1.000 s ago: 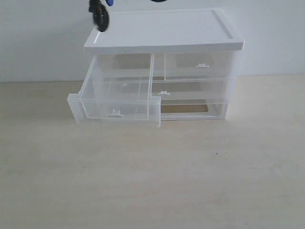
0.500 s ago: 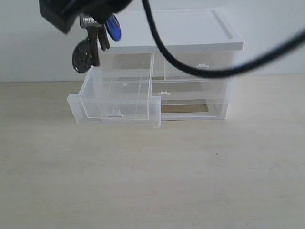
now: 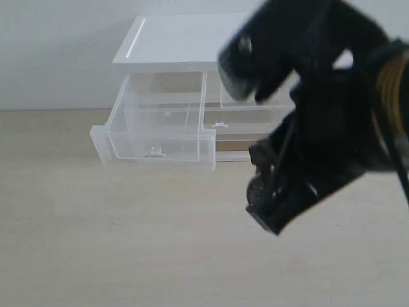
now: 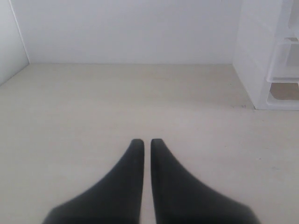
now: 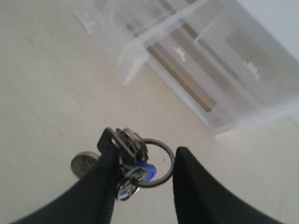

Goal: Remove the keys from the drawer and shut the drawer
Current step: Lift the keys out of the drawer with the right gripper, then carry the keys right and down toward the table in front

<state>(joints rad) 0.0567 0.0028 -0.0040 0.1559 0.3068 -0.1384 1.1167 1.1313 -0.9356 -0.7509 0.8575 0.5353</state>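
Observation:
The keys will go down from my right gripper onto the bare table (image 3: 225,209), in front of the inner corner of the open drawer.
The keys (image 5: 133,158), grey metal with a blue fob (image 5: 141,171) on a ring, hang above the table in my right gripper (image 5: 145,147), which is shut on them with the ring spanning its fingers. In the exterior view that arm is a large blurred dark mass at the right, with the keys (image 3: 257,187) dangling at its lower end. The drawer (image 3: 156,137), the clear top-left one with a white tab handle (image 3: 153,152), stands pulled out and looks empty. My left gripper (image 4: 144,141) is shut on nothing, well above bare table beside the cabinet.
The white-topped clear cabinet (image 3: 185,45) stands at the back against the wall, its right top drawer (image 3: 268,89) and lower drawer pushed in. The cabinet's side (image 4: 261,60) shows in the left wrist view. Pale wooden table (image 3: 128,243) lies in front.
My right arm has carried the keys from above the cabinet's left corner down and to the right, in front of the cabinet. The drawer has stayed open.

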